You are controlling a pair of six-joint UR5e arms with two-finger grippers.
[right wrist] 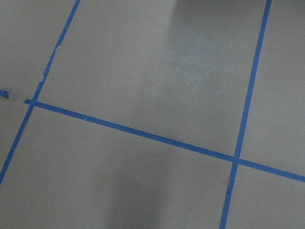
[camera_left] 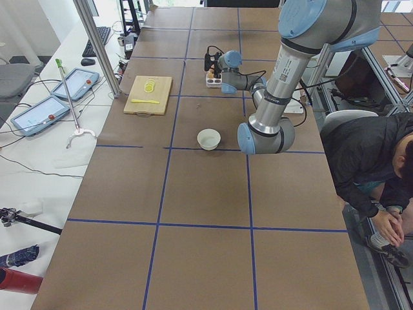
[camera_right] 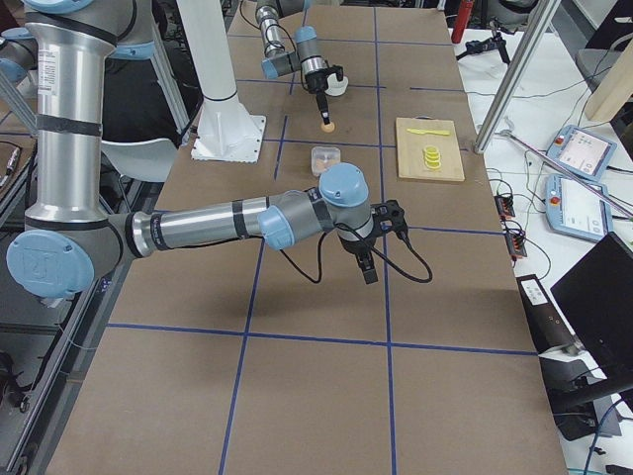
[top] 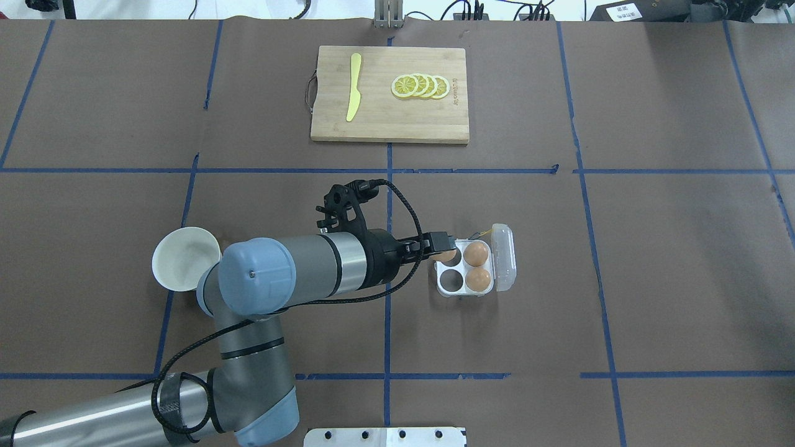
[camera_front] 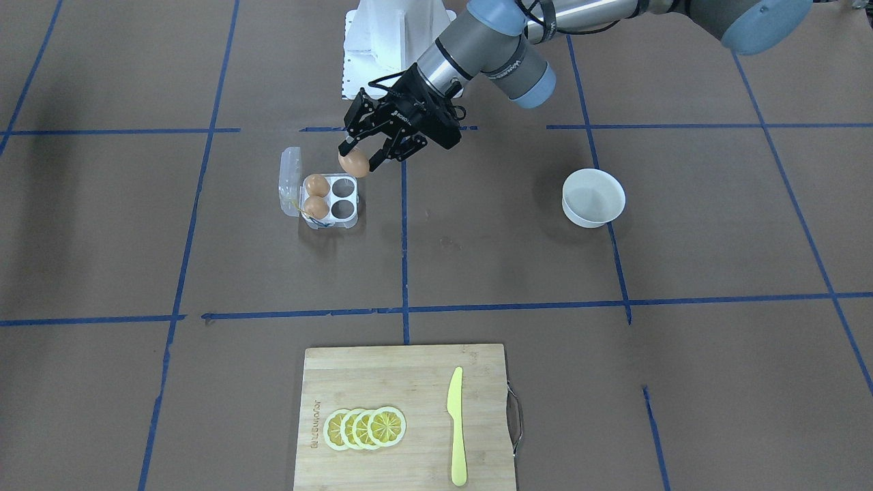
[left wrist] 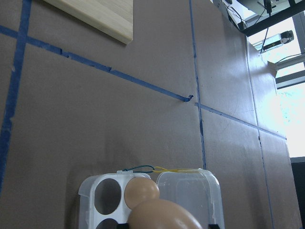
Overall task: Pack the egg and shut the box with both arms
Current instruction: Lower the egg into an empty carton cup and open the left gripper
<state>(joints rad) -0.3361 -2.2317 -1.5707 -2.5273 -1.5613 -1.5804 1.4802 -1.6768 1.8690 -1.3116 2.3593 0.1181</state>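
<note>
The robot's left gripper will release the egg in the empty cell nearer the white pedestal (camera_front: 344, 185) (left wrist: 107, 224). The egg is now held just above the box.
My left gripper (camera_front: 354, 158) is shut on the egg (camera_front: 354, 164) and holds it just above the empty side of the box (camera_front: 343, 219). The box is open, its clear lid (camera_front: 290, 176) folded back. Two other brown eggs (camera_front: 316, 185) fill the two cells next to the lid, and the other two cells are empty. In the overhead view the left gripper (top: 442, 253) reaches the box (top: 451, 290) from the left. The left wrist view shows the held egg (left wrist: 164, 215) over the box (left wrist: 90, 188). My right gripper (camera_right: 368, 269) shows in the exterior right view, and it is open.
A white bowl (camera_front: 593, 198) stands on the left arm's side of the table. A wooden cutting board (camera_front: 409, 382) with lemon slices (camera_front: 365, 428) and a yellow knife (camera_front: 455, 426) lies at the far edge. The white pedestal (camera_front: 395, 34) stands behind the box.
</note>
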